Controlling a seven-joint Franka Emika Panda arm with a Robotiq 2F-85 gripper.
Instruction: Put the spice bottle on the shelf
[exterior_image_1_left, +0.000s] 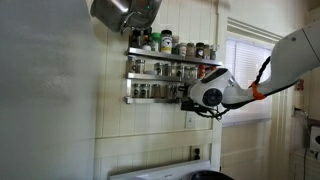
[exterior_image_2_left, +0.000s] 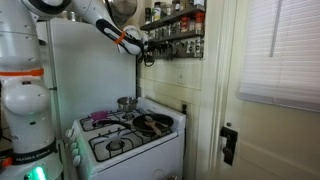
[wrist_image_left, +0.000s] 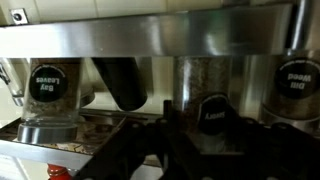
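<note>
The robot's gripper needs to set the spice bottle down on the rack's bottom level (exterior_image_1_left: 174, 92) (wrist_image_left: 213, 101), next to the dill weed jar.
The shelf (exterior_image_1_left: 160, 75) is a silver three-tier wall rack lined with spice jars; it shows in both exterior views (exterior_image_2_left: 175, 30), and its rail fills the top of the wrist view (wrist_image_left: 150, 35). My gripper (exterior_image_1_left: 192, 98) is at the rack's right end by the lower tiers, also seen in an exterior view (exterior_image_2_left: 147, 47). In the dim wrist view a spice bottle (wrist_image_left: 212, 115) with a black label sits between my dark fingers (wrist_image_left: 212, 145), which seem shut on it. It is a little higher than the jars on the tier.
A bay leaves jar (wrist_image_left: 47, 90) and other jars (wrist_image_left: 296, 85) flank the bottle. A metal pot (exterior_image_1_left: 122, 12) hangs above the rack. A stove (exterior_image_2_left: 125, 140) with pans stands below. A window with blinds (exterior_image_2_left: 280, 50) is beside the wall.
</note>
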